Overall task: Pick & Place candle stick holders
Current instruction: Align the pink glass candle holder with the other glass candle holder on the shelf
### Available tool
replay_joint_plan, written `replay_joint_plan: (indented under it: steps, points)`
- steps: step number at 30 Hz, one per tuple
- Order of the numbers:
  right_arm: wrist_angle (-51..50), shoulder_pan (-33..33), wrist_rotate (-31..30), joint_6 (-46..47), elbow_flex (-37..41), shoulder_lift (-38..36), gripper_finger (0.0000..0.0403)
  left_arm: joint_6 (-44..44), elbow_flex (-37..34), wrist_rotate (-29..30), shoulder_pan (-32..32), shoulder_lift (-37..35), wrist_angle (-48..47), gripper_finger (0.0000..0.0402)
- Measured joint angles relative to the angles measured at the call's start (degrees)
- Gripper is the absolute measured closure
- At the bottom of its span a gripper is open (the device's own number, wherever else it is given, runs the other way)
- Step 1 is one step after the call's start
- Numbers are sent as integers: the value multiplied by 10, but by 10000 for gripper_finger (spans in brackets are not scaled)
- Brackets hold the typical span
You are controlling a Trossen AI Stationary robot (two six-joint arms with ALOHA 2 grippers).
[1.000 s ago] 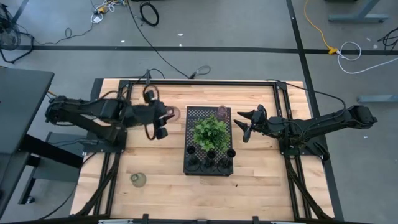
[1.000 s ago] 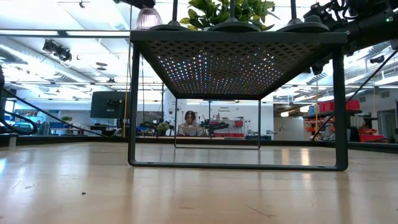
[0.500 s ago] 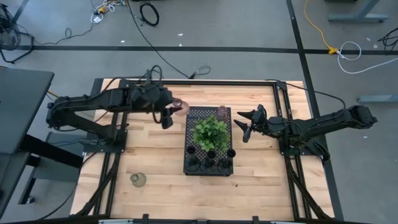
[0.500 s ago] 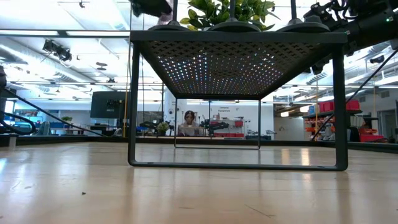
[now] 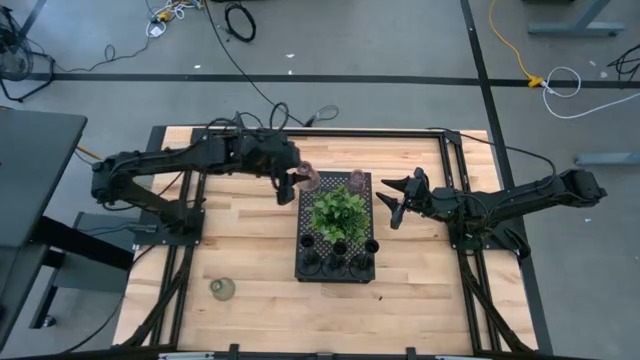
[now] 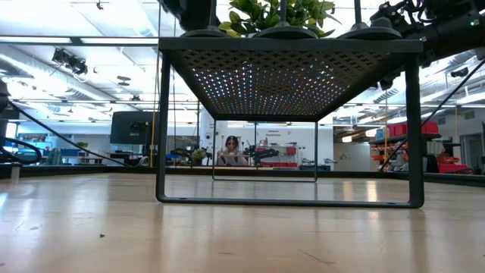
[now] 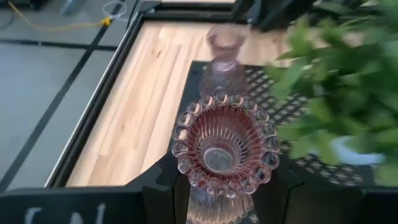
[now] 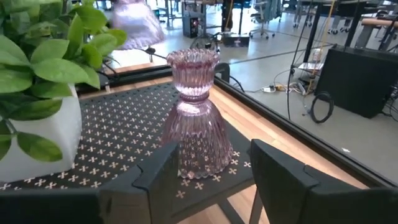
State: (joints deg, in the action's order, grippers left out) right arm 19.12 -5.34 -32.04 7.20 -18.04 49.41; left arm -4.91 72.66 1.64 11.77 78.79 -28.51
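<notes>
Next, my left gripper releases its pink holder on the black tray's far edge (image 5: 333, 182) (image 7: 216, 132), beside the second pink holder.
My left gripper (image 5: 296, 186) is shut on a pink ribbed glass candle stick holder (image 5: 310, 178), held in the air over the far left corner of the black perforated tray (image 5: 306, 205). A second pink holder (image 8: 196, 118) stands by its flared foot on the tray's far edge. My right gripper (image 5: 388, 198) waits open just off the tray's right side, facing that holder without touching it. Several black holders (image 5: 340, 247) stand along the tray's near edge. An olive-green holder (image 5: 222, 289) stands on the table at the near left. My left gripper pinches the pink holder between its two fingers (image 7: 160, 186), on the ribbed body below the beaded rim (image 7: 214, 208). The fingers come from the table's left, slanting down. The holder is lifted clear, roughly upright, its open top (image 7: 219, 155) facing up.
A green leafy plant (image 5: 340, 212) in a white pot stands in the tray's middle, close to both pink holders. The tray stands on legs (image 6: 161, 125) above the wooden table (image 5: 250, 260). Bare wood lies left of and in front of the tray.
My left gripper has carried the pink holder toward the table's right edge, from beside the tray's left side to over its far left corner, sinking slightly. The holder stays clear of the tray.
</notes>
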Motion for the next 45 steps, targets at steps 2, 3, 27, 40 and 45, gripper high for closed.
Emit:
replay_joint_plan:
  steps: [2, 3, 27, 40, 45]
  points:
    - [4, 0, 1, 0, 0, 0, 202, 0, 0, -9, 8, 14, 2, 273]
    - [2, 0, 1, 0, 0, 0, 202, 0, 0, -18, 11, 20, 8, 273]
    - [5, 0, 0, -2, 0, 0, 202, -18, 0, -124, 29, 125, 139, 273]
    - [6, 0, 0, -2, 0, 0, 202, -18, 0, -135, 36, 147, 166, 273]
    - [7, 0, 0, -2, 0, 0, 202, -20, 0, -135, 36, 151, 175, 273]
